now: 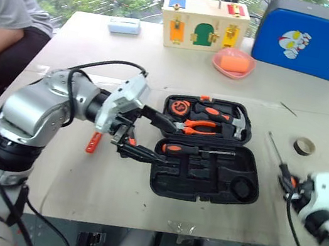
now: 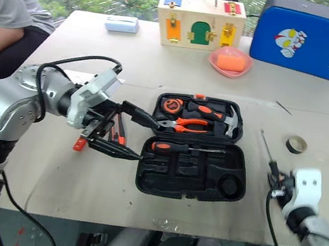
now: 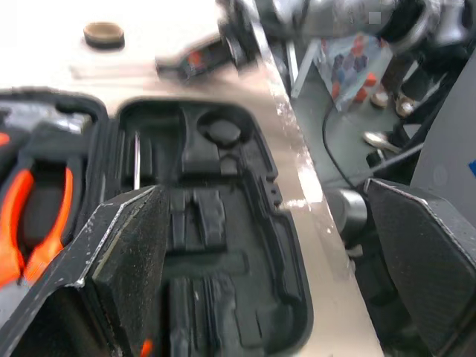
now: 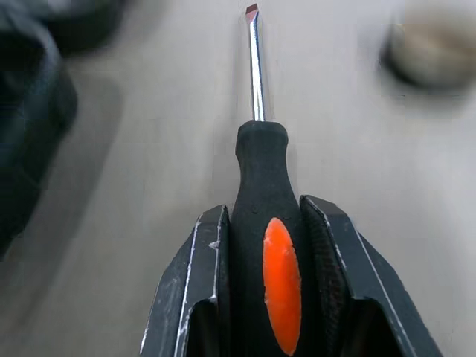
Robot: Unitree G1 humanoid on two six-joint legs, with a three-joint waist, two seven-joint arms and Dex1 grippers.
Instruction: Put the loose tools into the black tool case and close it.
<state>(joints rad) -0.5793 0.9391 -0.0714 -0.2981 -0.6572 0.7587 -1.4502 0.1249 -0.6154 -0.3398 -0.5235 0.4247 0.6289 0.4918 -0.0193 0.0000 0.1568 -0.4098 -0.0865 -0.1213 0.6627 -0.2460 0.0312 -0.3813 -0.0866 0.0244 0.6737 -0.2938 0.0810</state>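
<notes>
The robot's right gripper will release its screwdriver in the case's base (image 1: 211,160), along the near side of the other screwdriver.
The black tool case (image 1: 250,176) lies open mid-table, with one black-and-orange screwdriver (image 1: 195,150) in its base and pliers, a hammer and a tape measure in its lid. My left gripper (image 1: 166,142) hangs open at the case's left edge, holding nothing. Beneath that arm lie more loose tools, among them an orange-and-black one (image 1: 93,142), partly hidden. To the right of the case, my right gripper (image 4: 264,216) is shut on the handle of a second screwdriver (image 4: 255,67), its shaft pointing away over the table. The small black tape roll (image 1: 304,146) sits beyond it.
At the table's back stand a blue case with a cartoon figure (image 1: 316,38), a wooden latch box (image 1: 201,22), a pink dish (image 1: 232,63) and a small pale box (image 1: 124,25). A person (image 1: 4,18) sits at the far left. The table's front edge runs near both arms.
</notes>
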